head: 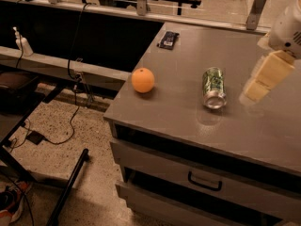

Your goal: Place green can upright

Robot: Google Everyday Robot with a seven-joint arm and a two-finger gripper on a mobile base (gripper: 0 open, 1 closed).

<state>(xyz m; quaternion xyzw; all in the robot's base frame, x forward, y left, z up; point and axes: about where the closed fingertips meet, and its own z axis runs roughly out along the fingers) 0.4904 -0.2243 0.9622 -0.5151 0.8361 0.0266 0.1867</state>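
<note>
The robot's gripper will close on the back end of the green can (213,75), opposite the shiny silver end of the can, because that silver end should point down.
The green can (213,87) lies on its side on the grey cabinet top (178,112), with its shiny silver end facing the front edge. My gripper (263,79) hangs at the right edge of the view, to the right of the can and apart from it, its cream-coloured fingers (269,72) pointing down and to the left. Nothing is held in it.
An orange (143,80) sits on the top, left of the can near the left edge. A small dark packet (168,39) lies at the back. Drawers with a handle (205,182) are below. Cables, a black leg and a lower bench lie to the left.
</note>
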